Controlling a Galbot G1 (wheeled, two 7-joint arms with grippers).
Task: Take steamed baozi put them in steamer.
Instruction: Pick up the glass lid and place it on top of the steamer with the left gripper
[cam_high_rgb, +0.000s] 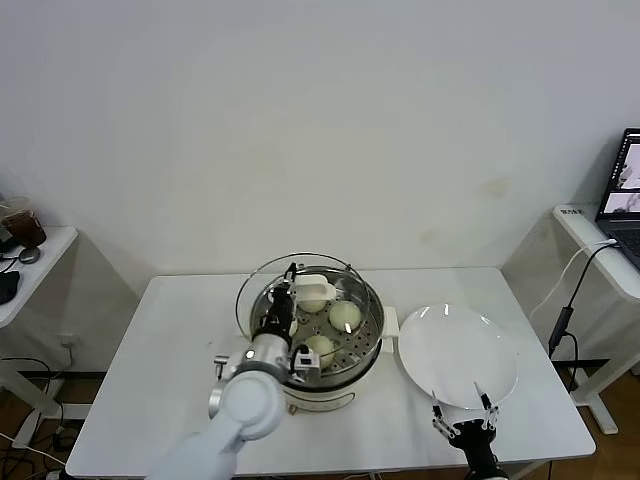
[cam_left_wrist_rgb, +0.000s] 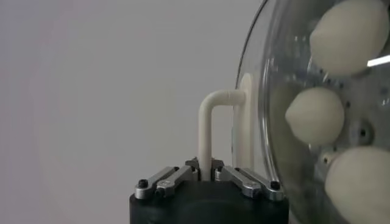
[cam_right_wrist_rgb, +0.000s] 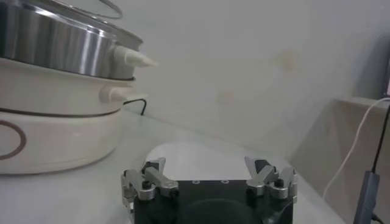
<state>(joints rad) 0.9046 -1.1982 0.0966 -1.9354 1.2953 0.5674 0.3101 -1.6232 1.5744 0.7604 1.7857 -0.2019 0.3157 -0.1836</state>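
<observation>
The robot's left gripper will release the glass lid on the rim of the steel steamer (cam_high_rgb: 318, 316), so that it covers the baozi. The lid is tilted over the steamer now.
The steel steamer (cam_high_rgb: 372, 345) with its white base stands mid-table; it also shows in the right wrist view (cam_right_wrist_rgb: 55, 45). Three cream-white baozi lie on its perforated tray (cam_high_rgb: 345, 316), (cam_high_rgb: 320, 349), (cam_high_rgb: 314, 297); any fourth is hidden. In the left wrist view they show through the glass (cam_left_wrist_rgb: 315, 114). My left gripper (cam_high_rgb: 291, 297) (cam_left_wrist_rgb: 205, 171) is shut on the white handle (cam_left_wrist_rgb: 207, 131) of the glass lid (cam_high_rgb: 262, 282) and holds it tilted over the steamer's far left side. My right gripper (cam_high_rgb: 463, 407) (cam_right_wrist_rgb: 210, 173) is open and empty, low by the table's front edge, near the white plate (cam_high_rgb: 458, 352).
The flat white plate (cam_right_wrist_rgb: 195, 153) lies bare to the right of the steamer. A side table with a laptop (cam_high_rgb: 628, 190) and a hanging cable (cam_high_rgb: 565, 305) stands at the right. Another small table (cam_high_rgb: 30, 265) with dark items is at the left.
</observation>
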